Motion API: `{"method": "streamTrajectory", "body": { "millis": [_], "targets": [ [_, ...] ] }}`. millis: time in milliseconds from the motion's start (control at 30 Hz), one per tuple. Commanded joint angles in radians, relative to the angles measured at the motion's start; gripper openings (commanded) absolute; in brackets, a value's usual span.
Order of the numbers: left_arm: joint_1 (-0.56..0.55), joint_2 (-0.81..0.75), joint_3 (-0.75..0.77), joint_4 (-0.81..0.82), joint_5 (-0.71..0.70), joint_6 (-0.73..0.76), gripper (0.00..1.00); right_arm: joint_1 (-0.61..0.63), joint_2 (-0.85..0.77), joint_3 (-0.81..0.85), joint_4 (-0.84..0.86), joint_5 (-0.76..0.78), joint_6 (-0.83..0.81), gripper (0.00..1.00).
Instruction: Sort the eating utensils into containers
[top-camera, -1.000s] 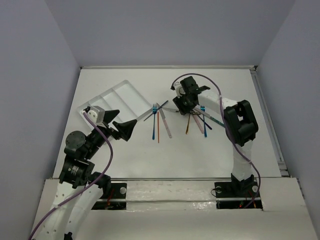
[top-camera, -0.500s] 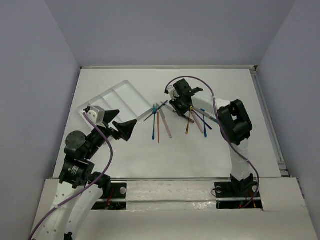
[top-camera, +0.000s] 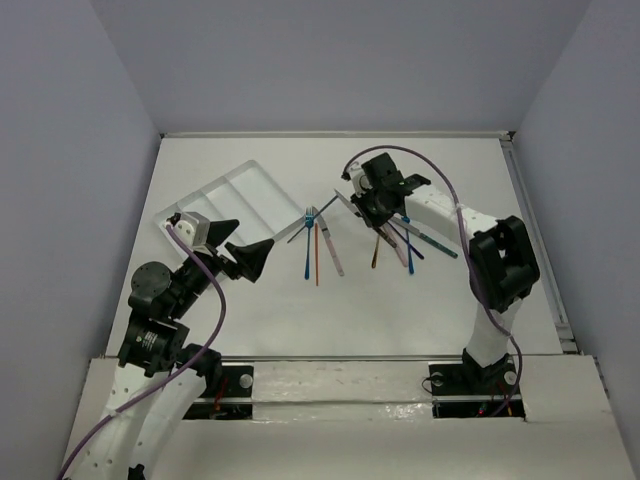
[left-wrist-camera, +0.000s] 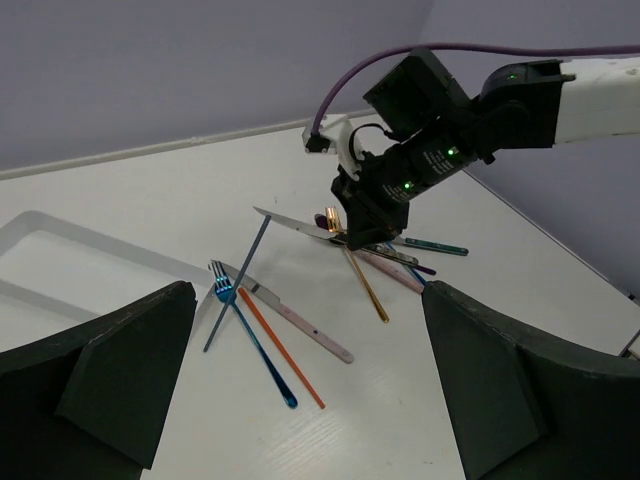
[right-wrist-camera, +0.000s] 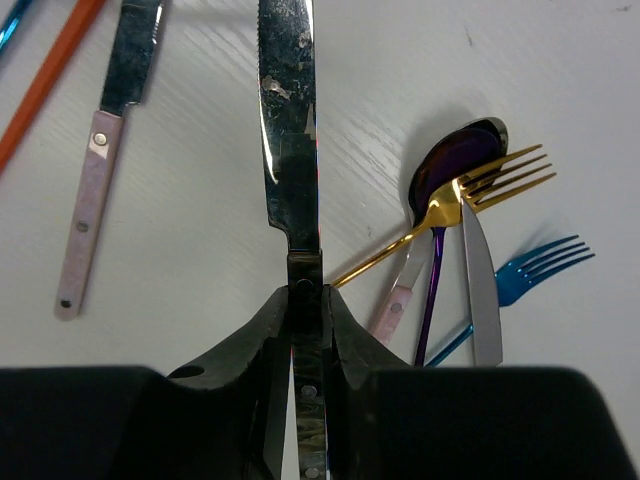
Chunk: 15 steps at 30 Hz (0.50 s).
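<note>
Next, my right gripper lets go of the silver knife in the white tray's compartment (top-camera: 261, 205) nearest to the orange utensil.
My right gripper (top-camera: 366, 207) (right-wrist-camera: 305, 300) is shut on the dark handle of a silver knife (right-wrist-camera: 288, 120) and holds it over the table, with the blade (top-camera: 345, 202) (left-wrist-camera: 290, 222) pointing far-left. Right beside it lie a gold fork (right-wrist-camera: 470, 195), a purple spoon (right-wrist-camera: 440, 175), a blue fork (right-wrist-camera: 530, 270) and a silver knife blade (right-wrist-camera: 480, 290). A second group lies left of it: a blue fork (top-camera: 308, 245), an orange utensil (top-camera: 316, 255) and a pink-handled knife (top-camera: 331, 252). My left gripper (top-camera: 245, 248) (left-wrist-camera: 310, 400) is open and empty, between the white tray (top-camera: 230, 190) and these utensils.
A grey-blue utensil (top-camera: 312, 222) lies across the blue fork's head near the tray's corner. A teal-handled knife (top-camera: 432, 238) lies at the right of the pile. The table's raised edge (top-camera: 530, 220) runs along the right. The tray rim (left-wrist-camera: 60, 225) shows at the left wrist view's left.
The right arm's elbow swung left and then back right, and the wrist has turned. The held knife's blade now points far-left. The left arm has not moved.
</note>
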Motion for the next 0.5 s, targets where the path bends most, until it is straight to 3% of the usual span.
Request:
{"method": "streamTrajectory", "body": {
  "millis": [0,267,467],
  "targets": [
    [-0.001,0.002,0.032,0.033,0.008,0.005,0.99,0.012,-0.101,-0.010,-0.008,0.007,0.062,0.05],
    [-0.001,-0.006,0.032,0.032,0.002,0.005,0.99,0.012,-0.132,0.049,0.014,0.184,0.159,0.00],
    [0.008,-0.006,0.034,0.030,-0.010,0.002,0.99,0.147,-0.118,0.087,0.203,-0.046,0.196,0.00]
  ]
}}
